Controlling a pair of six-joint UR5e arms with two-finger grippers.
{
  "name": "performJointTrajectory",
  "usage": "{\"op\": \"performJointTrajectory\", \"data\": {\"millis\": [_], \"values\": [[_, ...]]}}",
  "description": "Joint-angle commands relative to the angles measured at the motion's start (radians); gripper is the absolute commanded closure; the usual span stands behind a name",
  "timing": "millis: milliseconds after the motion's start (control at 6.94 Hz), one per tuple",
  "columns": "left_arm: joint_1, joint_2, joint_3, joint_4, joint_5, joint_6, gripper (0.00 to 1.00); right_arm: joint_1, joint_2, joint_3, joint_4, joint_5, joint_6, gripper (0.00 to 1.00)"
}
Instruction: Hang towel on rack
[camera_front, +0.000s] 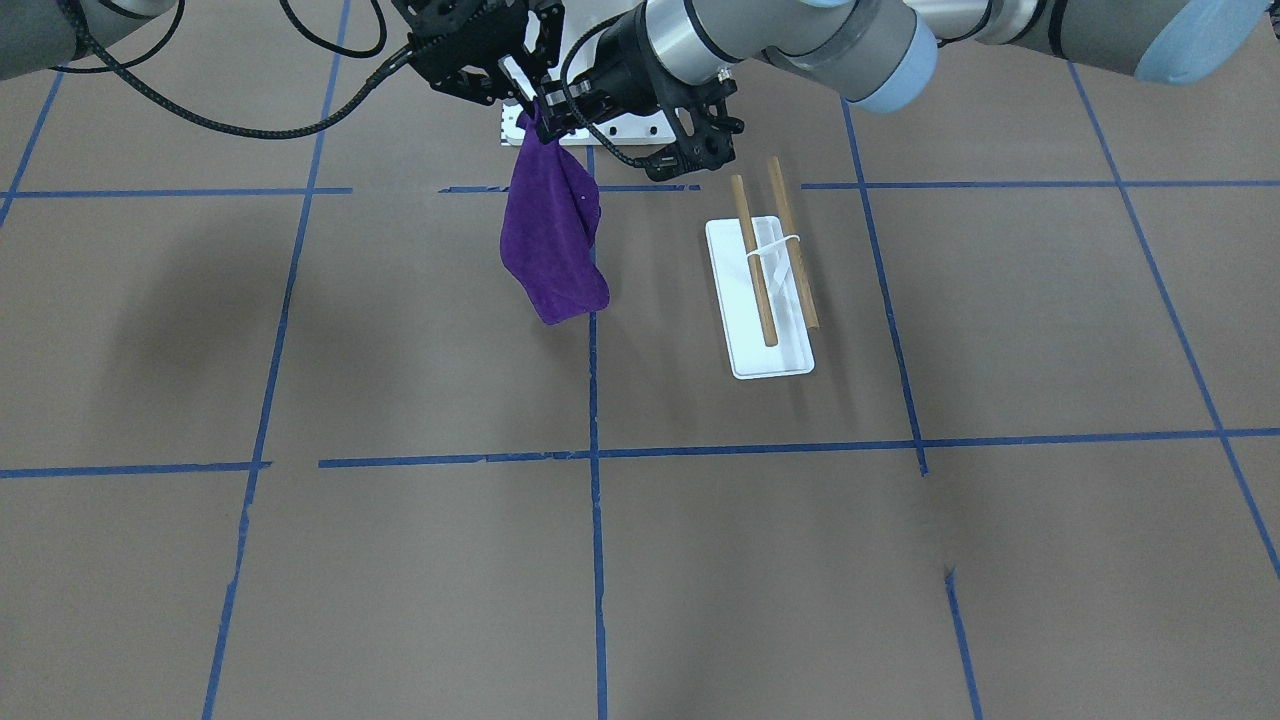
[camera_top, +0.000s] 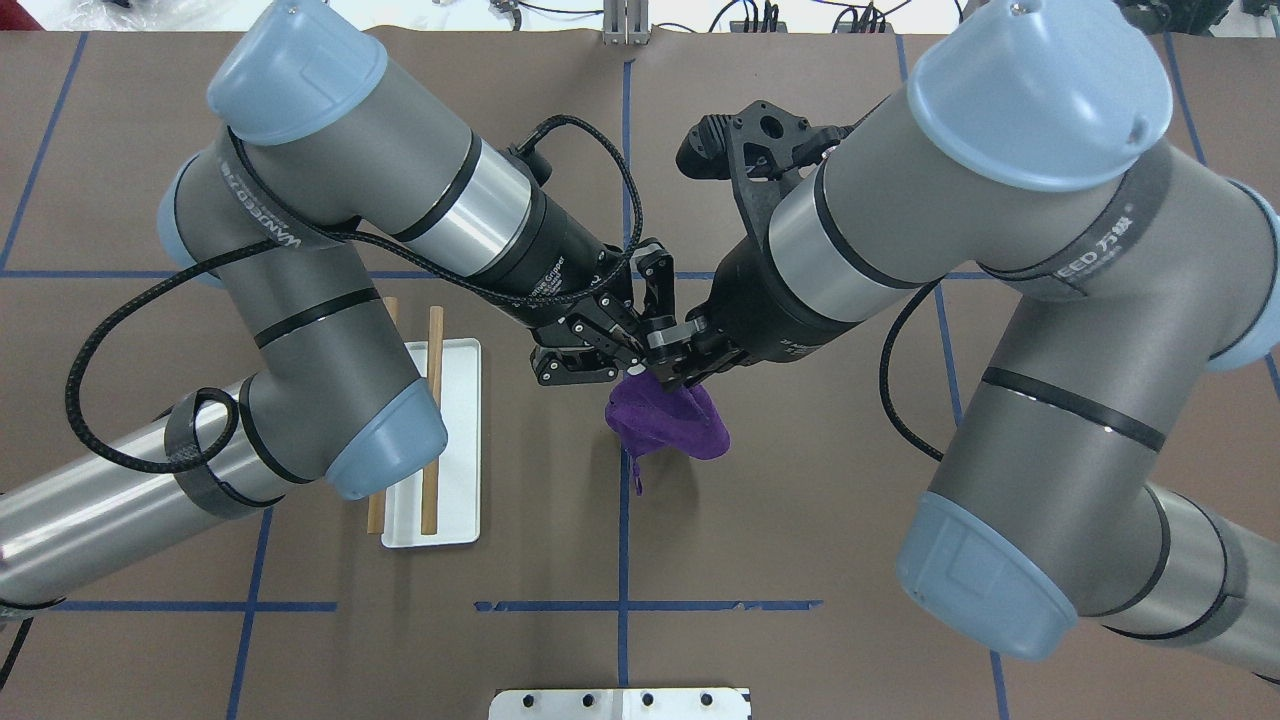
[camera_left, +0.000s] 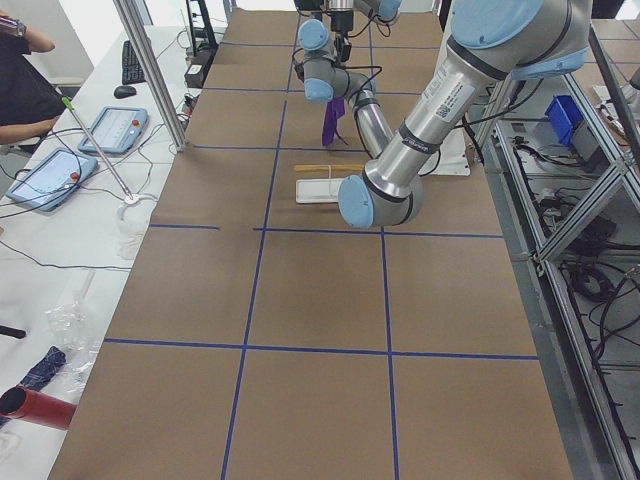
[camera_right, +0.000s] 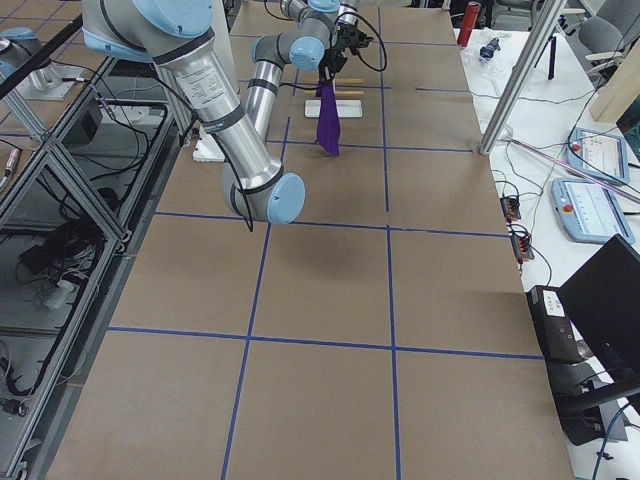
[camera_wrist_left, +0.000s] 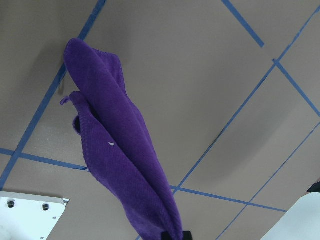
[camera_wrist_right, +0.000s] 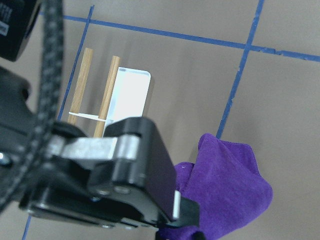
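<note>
My left gripper should release the purple towel draped across the rack's wooden rods (camera_front: 785, 281), above the white base.
The deep purple towel (camera_front: 550, 235) hangs in a loose fold above the table, held by its top end. My left gripper (camera_front: 548, 112) and my right gripper (camera_front: 525, 100) meet at that end, and both look shut on it. From overhead, the left gripper (camera_top: 645, 362) and right gripper (camera_top: 672, 372) touch tip to tip above the towel (camera_top: 670, 425). The left wrist view shows the towel (camera_wrist_left: 115, 150) hanging free. The rack (camera_front: 765, 290), a white base with two wooden rods, stands apart on my left (camera_top: 450, 440), partly under the left arm's elbow. It also shows in the right wrist view (camera_wrist_right: 107, 95).
A white bolted pedestal plate (camera_top: 620, 703) sits at the table's near edge, behind the grippers in the front view (camera_front: 620, 130). The brown table has blue tape lines (camera_front: 595, 450). The left arm's elbow (camera_top: 385, 440) hangs over the rack.
</note>
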Motion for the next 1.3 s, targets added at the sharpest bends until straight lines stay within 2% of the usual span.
{"op": "performJointTrajectory", "data": {"millis": [0, 144, 432, 720, 1153], "values": [[0.0, 0.009, -0.001, 0.001, 0.019, 0.01, 1.0, 0.006, -0.034, 0.043, 0.003, 0.003, -0.003, 0.0], [-0.002, 0.038, -0.012, -0.002, 0.021, 0.023, 1.0, 0.019, -0.091, 0.104, 0.003, 0.006, -0.003, 0.0], [-0.023, 0.171, -0.123, -0.002, 0.018, 0.155, 1.0, 0.082, -0.232, 0.196, 0.002, 0.031, -0.003, 0.0], [-0.107, 0.254, -0.162, -0.003, 0.007, 0.349, 1.0, 0.221, -0.361, 0.212, 0.002, 0.16, -0.003, 0.0], [-0.187, 0.476, -0.208, -0.003, 0.004, 0.749, 1.0, 0.263, -0.407, 0.212, 0.0, 0.176, -0.003, 0.0]]}}
